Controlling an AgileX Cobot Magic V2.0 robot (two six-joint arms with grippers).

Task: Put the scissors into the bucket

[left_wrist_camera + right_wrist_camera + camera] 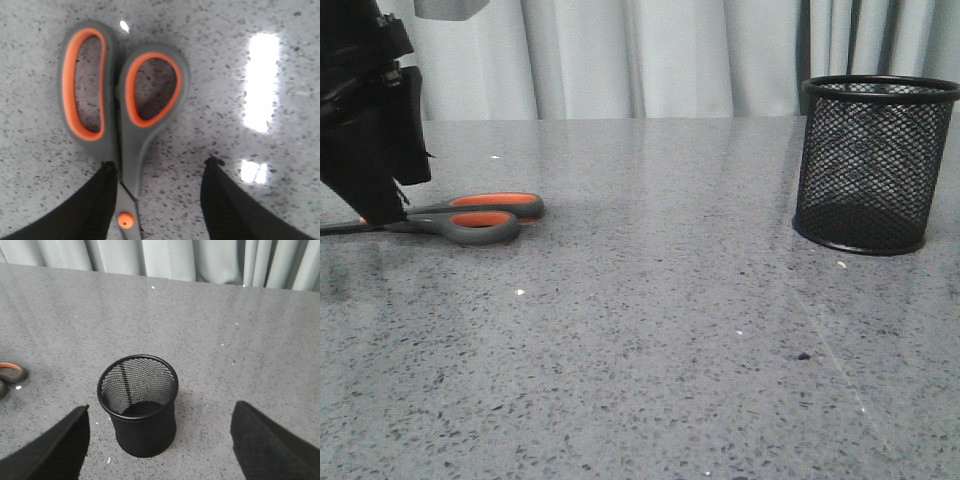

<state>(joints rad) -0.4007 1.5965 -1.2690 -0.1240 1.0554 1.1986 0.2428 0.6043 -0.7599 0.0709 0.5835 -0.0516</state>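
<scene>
Next, I close my left gripper on the scissors (533, 208) (22, 373), because it needs to lift them over to my right gripper.
The scissors (480, 217) lie flat on the grey table at the left, handles pointing right. In the left wrist view the scissors (127, 145) show grey handles lined orange and an orange pivot dot. My left gripper (160, 167) is open and low over them; one finger (102, 200) hangs just above the shank beside the pivot, the other finger (225, 200) hangs apart above bare table. The bucket (875, 165), a black mesh cup, stands upright at the right and is empty (138, 405). My right gripper (160, 412) is open, still back from the bucket, not touching.
The speckled grey table (650, 340) runs back to a pale curtain (650, 55). The scissor handle tips show at the edge of the right wrist view (10, 375). Small white flecks lie on the table.
</scene>
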